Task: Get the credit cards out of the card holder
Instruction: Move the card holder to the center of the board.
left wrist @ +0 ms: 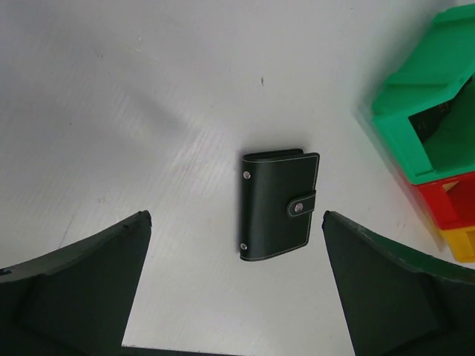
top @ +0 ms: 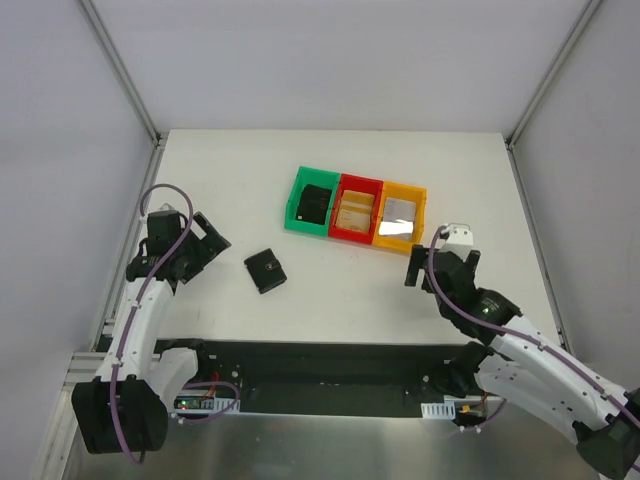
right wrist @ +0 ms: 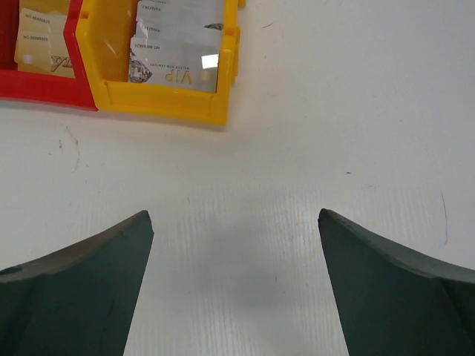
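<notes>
I will close my right gripper on the card holder's snap tab [top: 276,265], where the tab wraps around the card holder's open edge.
The card holder [top: 266,270] is a small black folding wallet, lying closed on the white table with its snap tab fastened. It also shows in the left wrist view [left wrist: 278,205], just ahead of the open fingers. My left gripper [top: 212,240] is open and empty, to the left of the holder. My right gripper [top: 414,266] is open and empty over bare table, just in front of the yellow bin. No cards show outside the bins.
Three joined bins stand at mid-table: green [top: 313,202] with a black object in it, red [top: 356,210] with tan cards, yellow [top: 401,215] with silver cards [right wrist: 178,44]. Metal frame posts rise at the table's back corners.
</notes>
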`<state>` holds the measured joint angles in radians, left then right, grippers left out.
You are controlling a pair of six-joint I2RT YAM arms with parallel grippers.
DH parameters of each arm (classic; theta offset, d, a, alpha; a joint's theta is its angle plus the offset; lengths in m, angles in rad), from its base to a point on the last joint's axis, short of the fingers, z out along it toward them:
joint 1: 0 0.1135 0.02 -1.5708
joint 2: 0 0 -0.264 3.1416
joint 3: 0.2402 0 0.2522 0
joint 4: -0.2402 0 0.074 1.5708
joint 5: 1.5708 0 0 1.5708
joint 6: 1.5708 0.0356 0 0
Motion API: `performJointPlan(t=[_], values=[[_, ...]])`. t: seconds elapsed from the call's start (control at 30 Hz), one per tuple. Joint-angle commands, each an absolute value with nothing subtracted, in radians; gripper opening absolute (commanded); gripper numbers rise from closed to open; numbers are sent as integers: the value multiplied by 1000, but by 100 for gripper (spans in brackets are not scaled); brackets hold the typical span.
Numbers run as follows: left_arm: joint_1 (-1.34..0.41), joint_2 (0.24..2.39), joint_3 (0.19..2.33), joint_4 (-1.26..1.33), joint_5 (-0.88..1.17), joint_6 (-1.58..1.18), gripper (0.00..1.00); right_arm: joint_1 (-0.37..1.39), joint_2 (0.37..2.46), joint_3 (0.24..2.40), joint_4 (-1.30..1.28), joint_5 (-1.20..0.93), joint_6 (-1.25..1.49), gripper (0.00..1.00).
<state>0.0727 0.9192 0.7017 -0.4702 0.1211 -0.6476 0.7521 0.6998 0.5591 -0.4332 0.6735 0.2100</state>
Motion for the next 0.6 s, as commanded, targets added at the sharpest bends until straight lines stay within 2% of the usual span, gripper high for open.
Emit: performJointPlan(t=[0.0, 0.33, 0.53, 0.57], values=[[72, 888, 667, -494, 169, -666, 99, 752, 676, 557, -431, 629, 250, 96], [71, 879, 620, -483, 236, -661, 99, 750, 658, 531, -437, 640, 264, 96], [-30, 841, 604, -446, 200, -675, 99, 750, 664, 557, -439, 462, 199, 99], [-53, 842, 600, -440, 187, -686, 99, 749, 669, 560, -440, 448, 199, 97]])
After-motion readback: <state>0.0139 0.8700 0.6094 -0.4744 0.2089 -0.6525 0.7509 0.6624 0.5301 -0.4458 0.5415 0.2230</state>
